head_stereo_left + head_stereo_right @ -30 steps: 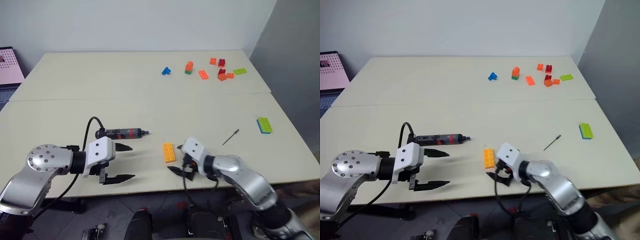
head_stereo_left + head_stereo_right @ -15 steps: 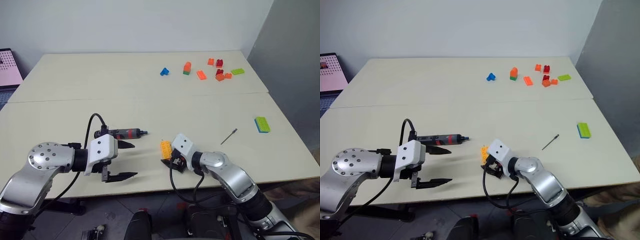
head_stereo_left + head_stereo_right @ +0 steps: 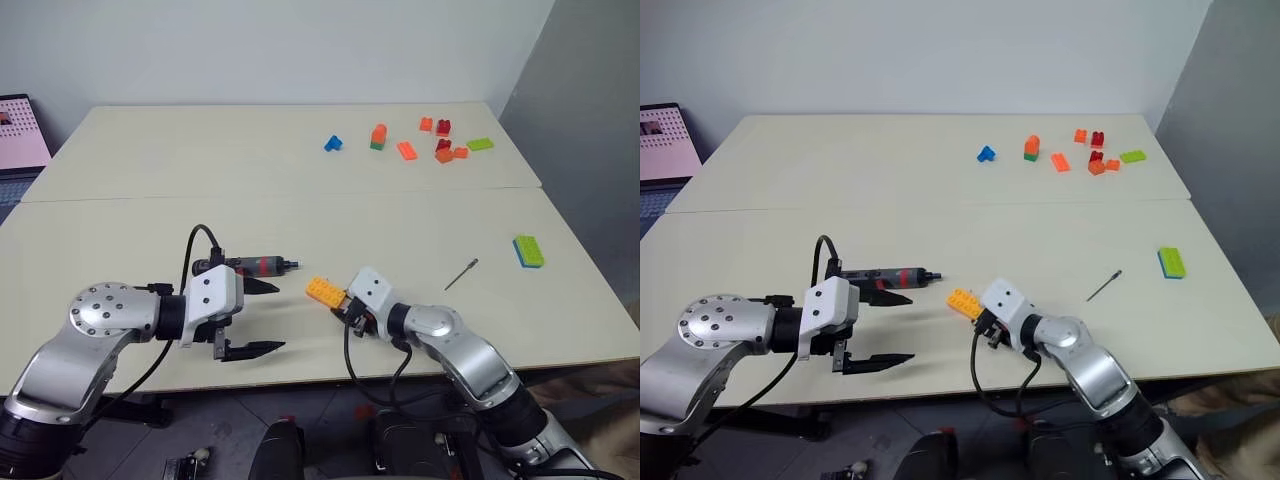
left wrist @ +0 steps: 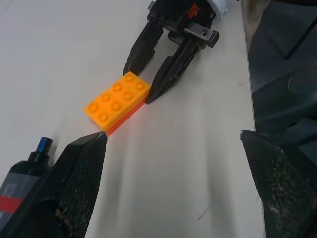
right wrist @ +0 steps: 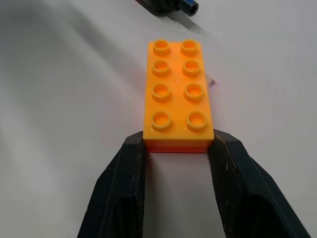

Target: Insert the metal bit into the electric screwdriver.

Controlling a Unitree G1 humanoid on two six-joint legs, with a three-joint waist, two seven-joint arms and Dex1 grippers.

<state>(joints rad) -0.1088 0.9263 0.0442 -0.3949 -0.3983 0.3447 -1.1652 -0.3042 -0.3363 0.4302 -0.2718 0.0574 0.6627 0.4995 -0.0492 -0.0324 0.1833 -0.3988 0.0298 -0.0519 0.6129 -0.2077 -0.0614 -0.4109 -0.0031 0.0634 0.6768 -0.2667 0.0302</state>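
Observation:
Next, I set the orange brick on the table by the near side of the green and blue brick [image 3: 539, 266] with my right gripper.
The electric screwdriver [image 3: 250, 265] lies on the table [image 3: 200, 200], its bluish tip [image 4: 42, 144] pointing right. My left gripper [image 3: 281, 316] hovers open just in front of it, one finger beside the tool's body, nothing between the fingers. An orange brick [image 3: 322, 291] lies just right of the screwdriver's tip. My right gripper [image 3: 340, 303] is shut on the brick's near short end, a fingertip [image 5: 136, 148] pressed at each corner. The metal bit [image 3: 461, 273] lies alone farther right, well clear of both grippers.
A green and blue brick [image 3: 528, 250] sits near the table's right edge. Several coloured bricks [image 3: 440, 148] are scattered at the back right. A laptop screen [image 3: 20, 130] stands off the table's left side. Both arms are close to the front edge.
My right gripper moved left to the orange brick and closed on its end. The brick slid left and turned towards the screwdriver's tip. The left gripper stayed open and moved a little to the right.

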